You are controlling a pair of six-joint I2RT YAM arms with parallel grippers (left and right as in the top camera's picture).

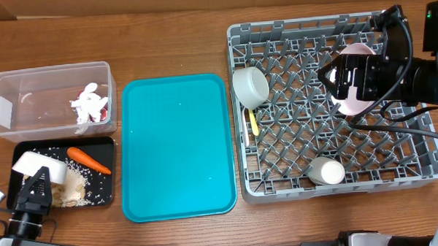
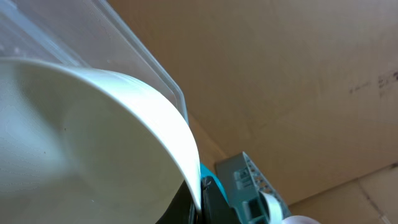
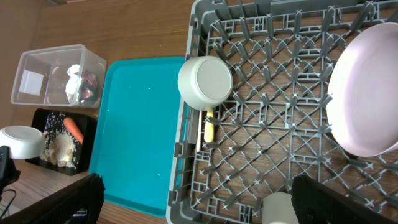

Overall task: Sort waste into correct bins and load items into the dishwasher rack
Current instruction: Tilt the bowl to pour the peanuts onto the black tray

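Note:
Next, I let go of the small white bowl, now held over the black tray, with my left gripper on the grey rack's wires (image 1: pixel 269 125) beside the yellow utensil.
My left gripper (image 1: pixel 33 189) is shut on the rim of a small white bowl (image 1: pixel 39 167), held over the black tray (image 1: pixel 105 198); the pinched rim fills the left wrist view (image 2: pixel 198 198). The tray holds an orange carrot (image 1: pixel 89 160) and beige scraps (image 1: pixel 74 190). The clear tub (image 1: pixel 7 108) holds crumpled white paper (image 1: pixel 83 106) and a red wrapper (image 1: pixel 100 114). My right gripper (image 1: pixel 342 78) is open and empty above the grey rack (image 1: pixel 418 178). The pinkish plate (image 3: pixel 367 93) stands in the rack beside it. Another white bowl (image 1: pixel 250 85) and a yellow utensil (image 1: pixel 253 123) lie in the rack's left part.
A flat teal tray (image 1: pixel 177 146) lies between the bins and the rack. A small white cup-like dish (image 1: pixel 326 170) sits near the rack's front edge. Upright pegs fill the rack floor (image 3: pixel 280 124). Cables hang from the right arm (image 1: pixel 405 127).

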